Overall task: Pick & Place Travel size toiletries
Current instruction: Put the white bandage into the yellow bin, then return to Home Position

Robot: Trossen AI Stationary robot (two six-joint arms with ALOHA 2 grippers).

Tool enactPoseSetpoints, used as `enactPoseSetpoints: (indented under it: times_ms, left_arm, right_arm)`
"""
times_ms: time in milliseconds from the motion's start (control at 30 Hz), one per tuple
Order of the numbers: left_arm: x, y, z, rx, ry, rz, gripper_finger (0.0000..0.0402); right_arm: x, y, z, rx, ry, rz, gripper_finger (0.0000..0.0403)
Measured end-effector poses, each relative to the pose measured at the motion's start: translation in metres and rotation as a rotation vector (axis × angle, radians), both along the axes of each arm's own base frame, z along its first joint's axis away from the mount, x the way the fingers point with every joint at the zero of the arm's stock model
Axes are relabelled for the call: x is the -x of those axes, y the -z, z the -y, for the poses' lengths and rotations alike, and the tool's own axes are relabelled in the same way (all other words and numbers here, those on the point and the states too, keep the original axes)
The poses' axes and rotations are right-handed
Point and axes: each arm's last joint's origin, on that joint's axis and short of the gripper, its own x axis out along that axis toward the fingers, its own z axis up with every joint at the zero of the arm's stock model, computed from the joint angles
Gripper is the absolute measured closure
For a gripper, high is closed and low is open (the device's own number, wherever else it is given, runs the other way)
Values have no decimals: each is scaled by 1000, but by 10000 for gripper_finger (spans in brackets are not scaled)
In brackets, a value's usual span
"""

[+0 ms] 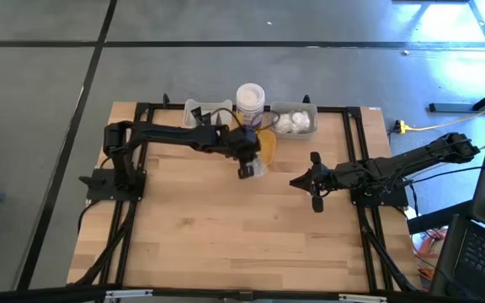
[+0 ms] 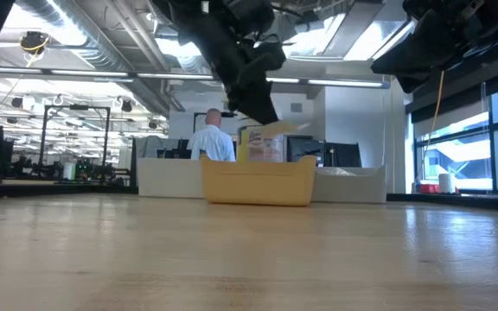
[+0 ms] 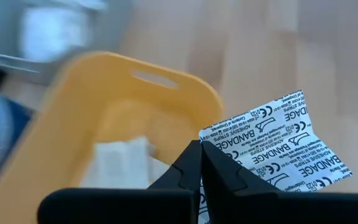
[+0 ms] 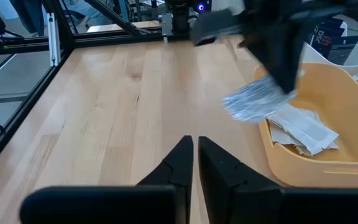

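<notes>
Next, my left gripper releases the bandage sachet on top of the other sachets in the yellow tray [image 1: 250,151] [image 3: 124,164]. The bandage sachet now hangs beside the tray's rim.
My left gripper [image 3: 201,144] is shut on a flat white sachet [image 3: 278,149] printed with "adhesive strips bandage". It hangs in the air beside the rim of the yellow tray [image 3: 104,87], as the right wrist view shows from across the table, sachet [image 4: 253,102] and tray [image 4: 328,162]. Several more sachets [image 4: 303,127] lie flat on the tray's floor. My right gripper [image 4: 194,149] waits shut and holds nothing, over the wood to the right of the tray [image 1: 297,181]. My left gripper pinches the sachet by one edge [image 3: 215,148] between its two fingertips. The fingers slant down from the table's left side. The sachet sticks out past the fingertips, slightly bent and lifted clear of table and tray.
At the table's far edge stand a grey tray [image 1: 197,114], a white jar with a yellow label [image 1: 250,99] and a white tray [image 1: 308,111] with white fluffy pieces [image 1: 291,123]. Bare wood stretches toward the near edge. A person [image 2: 212,138] stands in the room beyond.
</notes>
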Motion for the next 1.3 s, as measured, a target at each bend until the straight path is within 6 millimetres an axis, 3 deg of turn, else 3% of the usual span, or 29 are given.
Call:
enactPoseSetpoints:
  times_ms: [167,533,867,1067,1300]
  left_arm:
    - [2,-10,-19,0,-163,83,400]
    - [13,-8,-54,53,-461,113,400]
    - [25,19,-53,45,-559,45,400]
    - [25,25,-54,25,-578,39,396]
    - [21,27,-48,35,-553,47,333]
  right_arm:
    - [0,0,0,0,0,0,371]
    - [0,0,0,0,0,0,351]
    - [0,0,0,0,0,0,341]
    - [0,0,0,0,0,0,353]
    - [0,0,0,0,0,0,369]
